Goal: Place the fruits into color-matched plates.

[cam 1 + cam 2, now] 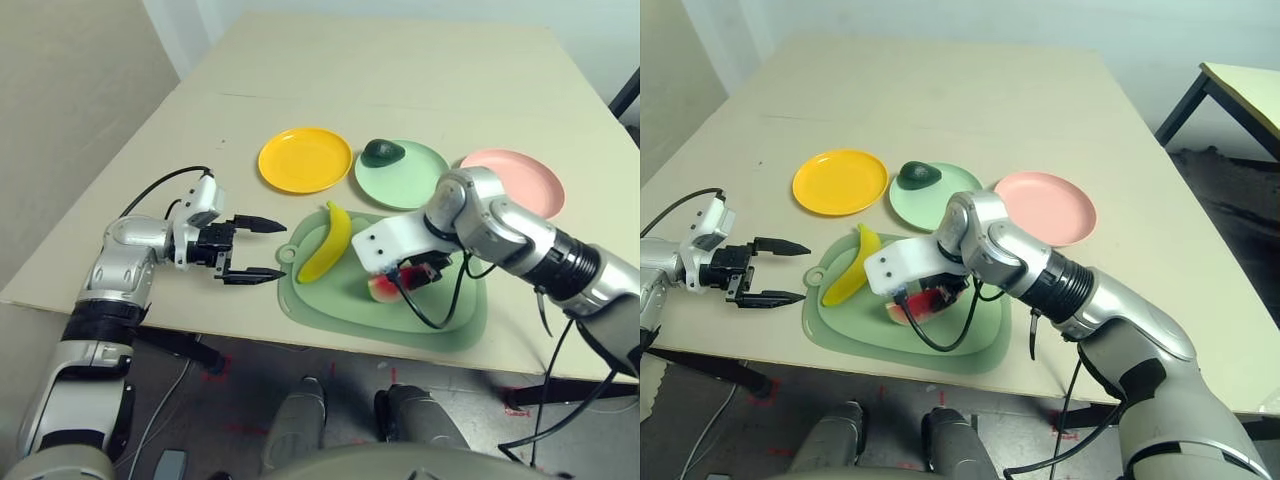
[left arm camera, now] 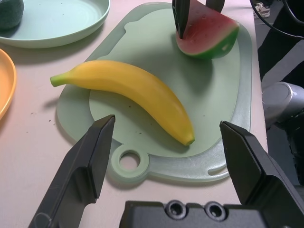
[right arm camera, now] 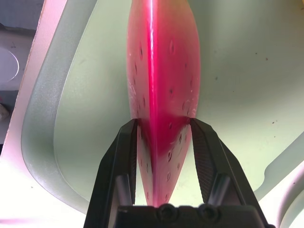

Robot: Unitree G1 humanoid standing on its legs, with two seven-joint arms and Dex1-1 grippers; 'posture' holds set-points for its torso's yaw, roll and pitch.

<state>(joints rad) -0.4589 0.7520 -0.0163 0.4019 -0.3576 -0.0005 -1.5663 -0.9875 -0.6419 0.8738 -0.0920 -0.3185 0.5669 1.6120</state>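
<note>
The red watermelon wedge will go down from my right gripper onto the pink plate [image 1: 515, 182] beside the mint green plate.
The red watermelon wedge [image 3: 159, 71] is held just above the green cutting mat [image 1: 450, 315], and my right gripper [image 3: 164, 126] is shut on it, one finger pressed against each red face. A yellow banana [image 1: 326, 243] lies on the mat's left part. My left gripper [image 1: 262, 250] is open just left of the mat, level with the banana [image 2: 137, 92] and apart from it. Behind the mat stand the yellow plate [image 1: 304, 159], the mint green plate [image 1: 415, 180] holding the dark green avocado [image 1: 382, 152], and the pink plate [image 1: 520, 180].
The mat lies close to the table's front edge [image 1: 300, 340]. Black cables [image 1: 430, 315] loop from my right wrist over the mat. A wide stretch of bare beige tabletop [image 1: 380, 70] lies behind the plates.
</note>
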